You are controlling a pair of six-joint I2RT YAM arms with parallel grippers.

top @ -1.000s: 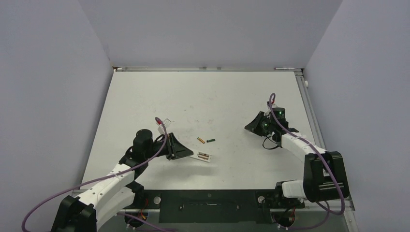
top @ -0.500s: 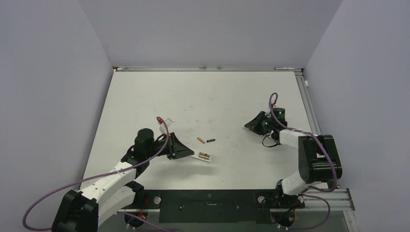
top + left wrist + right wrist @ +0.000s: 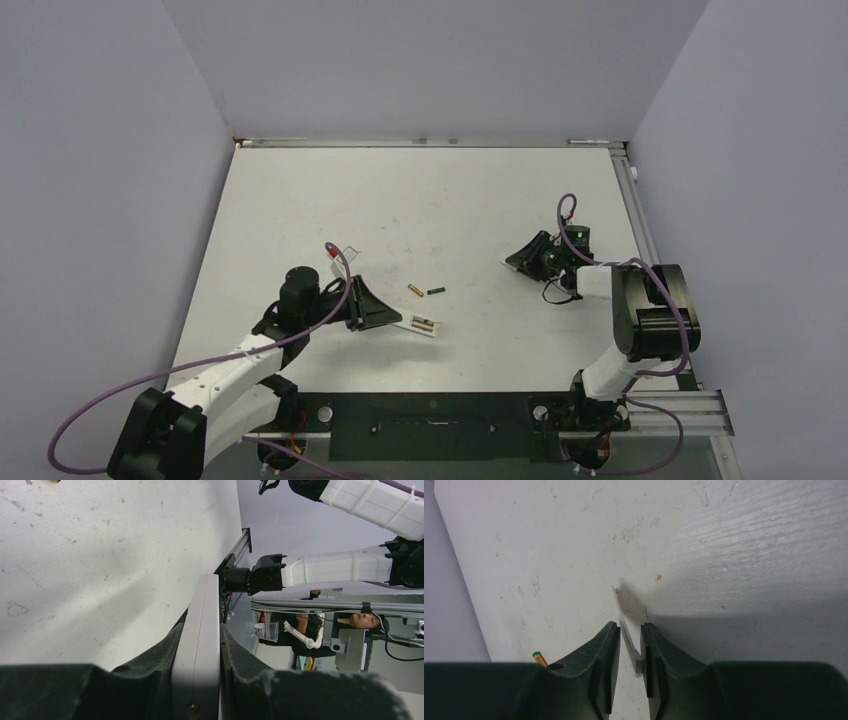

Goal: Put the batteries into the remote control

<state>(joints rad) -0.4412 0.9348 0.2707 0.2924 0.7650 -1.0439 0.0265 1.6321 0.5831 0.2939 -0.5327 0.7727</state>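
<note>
The white remote control will go from my left gripper onto the bare table [image 3: 420, 336] between the loose batteries and front edge. The remote is now still well above the table.
My left gripper [image 3: 378, 312] is shut on the white remote control [image 3: 421, 325], which sticks out to its right well above the table with its open compartment up. In the left wrist view the remote [image 3: 200, 645] shows edge-on, clamped between both fingers. The yellow-gold battery [image 3: 415, 290] and the dark green battery [image 3: 436, 291] lie loose on the table just beyond the remote. My right gripper [image 3: 514, 262] is low at the table on the right. Its jaws [image 3: 629, 626] stand a little apart around a thin white flat piece [image 3: 631, 649], which leans on one finger. The yellow-gold battery's tip [image 3: 539, 657] peeks out beside it.
The white table [image 3: 420, 200] is scuffed and walled by grey panels on three sides. A small clear mount with a red cable plug is fixed on my left wrist. A metal rail [image 3: 640, 230] runs along the table's right edge.
My right arm's elbow has folded up and back toward its base, and its gripper has crept slightly left. My left arm, the remote and the batteries have not moved.
</note>
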